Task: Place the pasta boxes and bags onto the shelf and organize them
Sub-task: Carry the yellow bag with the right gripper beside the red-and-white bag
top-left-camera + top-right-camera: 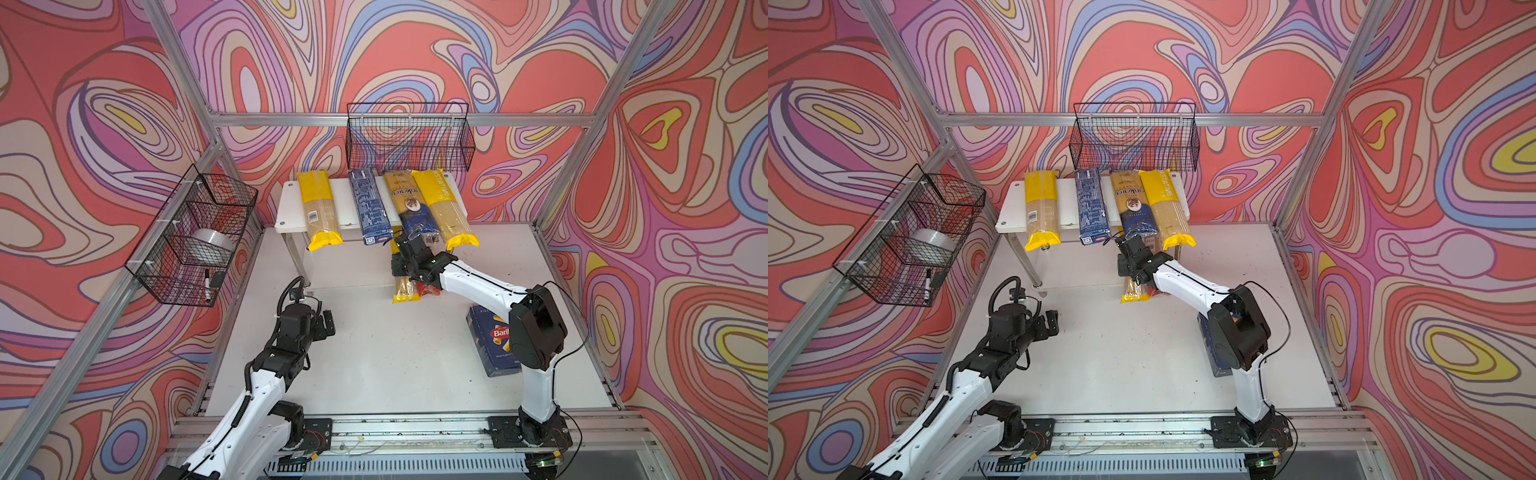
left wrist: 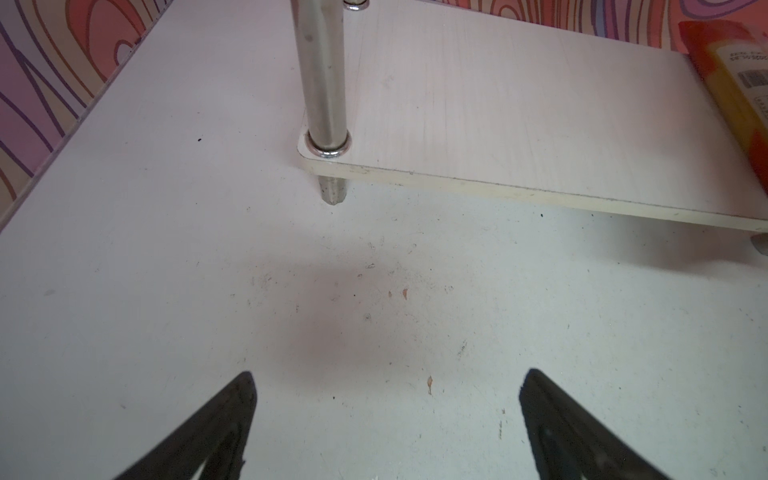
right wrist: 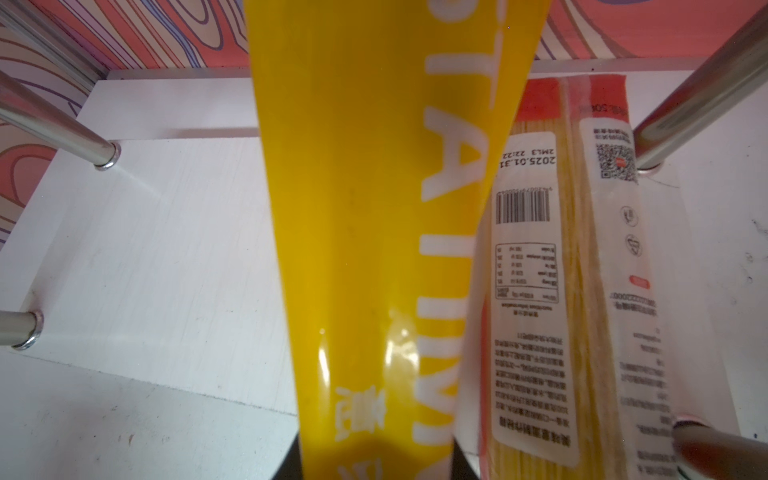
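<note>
I need to use my right gripper to put down the further yellow bag on the lower level and let go of it, flat alongside the red-ended bag [image 1: 403,266] [image 3: 396,344].
The white shelf [image 1: 286,208] carries on its top tier a yellow bag [image 1: 320,208], the narrow blue box [image 1: 370,205], the ankara bag [image 1: 409,199] and another yellow bag [image 1: 442,208]. My right gripper [image 3: 376,457] is shut on a further yellow bag [image 3: 365,208] at the lower tier's front, beside the red-ended bag [image 3: 582,249]. In a top view that held bag's end [image 1: 403,291] pokes out under the gripper [image 1: 405,274]. The Barilla box [image 1: 492,345] lies on the table, partly behind the right arm. My left gripper [image 2: 386,399] is open over bare table by the shelf's front left leg [image 2: 324,83].
A black wire basket [image 1: 409,137] hangs on the back wall just above the shelf. Another wire basket [image 1: 195,237] on the left wall holds a tape roll and a marker. Aluminium frame posts stand at the table's corners, and a rail [image 1: 415,432] runs along the front.
</note>
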Tool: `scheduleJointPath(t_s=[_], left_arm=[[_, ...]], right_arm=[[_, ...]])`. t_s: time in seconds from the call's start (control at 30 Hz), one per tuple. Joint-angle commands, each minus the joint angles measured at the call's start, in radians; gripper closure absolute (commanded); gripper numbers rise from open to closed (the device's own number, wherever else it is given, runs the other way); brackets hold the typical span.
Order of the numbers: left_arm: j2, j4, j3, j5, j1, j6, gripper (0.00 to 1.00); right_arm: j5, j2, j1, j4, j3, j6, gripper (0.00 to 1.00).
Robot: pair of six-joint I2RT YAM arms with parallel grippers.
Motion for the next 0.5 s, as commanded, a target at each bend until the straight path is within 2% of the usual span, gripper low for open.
scheduleJointPath(t_s=[0.0, 0.37, 0.47], left_arm=[[-0.001, 0.0, 0.002, 0.004, 0.01, 0.01, 0.0], [-0.006, -0.003, 0.001, 0.005, 0.01, 0.008, 0.0], [-0.006, -0.003, 0.001, 0.004, 0.01, 0.008, 0.0]], right_arm=[[0.01, 0.01, -0.039, 0.141, 0.008, 0.013, 1.0], [0.022, 0.058, -0.047, 0.172, 0.038, 0.018, 1.0], [0.02, 0.078, -0.05, 0.188, 0.046, 0.029, 0.96]])
